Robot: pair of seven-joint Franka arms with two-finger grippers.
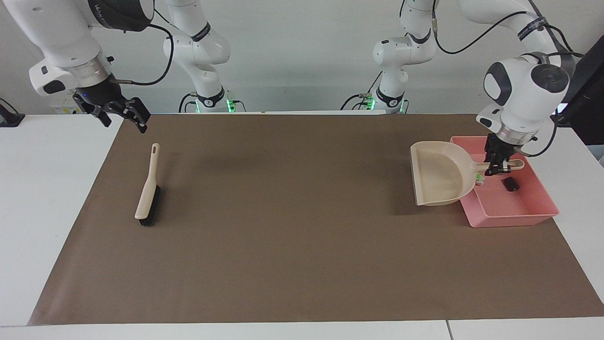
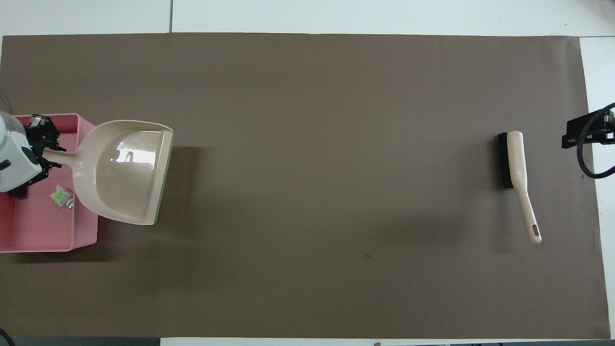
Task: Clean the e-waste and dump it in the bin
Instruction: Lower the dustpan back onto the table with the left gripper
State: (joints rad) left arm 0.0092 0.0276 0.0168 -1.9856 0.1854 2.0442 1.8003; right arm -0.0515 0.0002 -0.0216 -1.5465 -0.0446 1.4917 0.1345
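Note:
The robot's left gripper should set the beige dustpan down on the brown mat (image 2: 193, 184) beside the pink bin.
The pink bin (image 1: 514, 220) stands at the left arm's end of the mat and shows in the overhead view (image 2: 38, 230). Both e-waste pieces lie in it: the white and green piece (image 1: 480, 178) (image 2: 61, 195) and the black block (image 1: 509, 183), which my left hand mostly hides from above. My left gripper (image 1: 498, 165) (image 2: 46, 154) is shut on the handle of the beige dustpan (image 1: 439, 175) (image 2: 126, 174). The pan is empty and hangs over the mat beside the bin, its handle over the bin. My right gripper (image 1: 121, 116) is open and empty, waiting above the mat's corner near the brush.
A beige brush with black bristles (image 1: 147, 190) (image 2: 515, 161) lies on the brown mat (image 1: 292, 212) at the right arm's end. White table surface borders the mat at both ends.

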